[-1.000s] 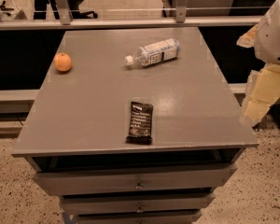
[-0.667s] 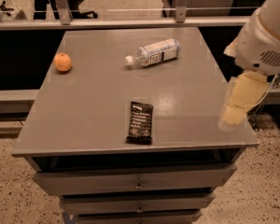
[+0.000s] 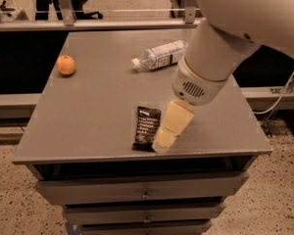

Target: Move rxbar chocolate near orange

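Note:
The rxbar chocolate is near the table's front edge, so next my gripper needs to move over to it and close on the middle of its black wrapper (image 3: 147,127).
The rxbar chocolate (image 3: 146,128) is a flat black wrapper with white print, lying near the front edge of the grey table (image 3: 98,106). The orange (image 3: 65,65) sits near the table's left edge, far from the bar. My gripper (image 3: 165,137), cream-coloured, hangs from the large white arm (image 3: 220,48) and hovers just right of the bar, close to the table's front edge. It holds nothing that I can see.
A clear plastic bottle (image 3: 159,56) lies on its side at the back of the table. The table has drawers (image 3: 144,192) below its front edge. A railing (image 3: 88,18) and dark gap run behind the table.
The arm has swung in from the right edge toward the left and now hangs over the table, with the gripper beside the bar. The bar, orange and bottle have not moved.

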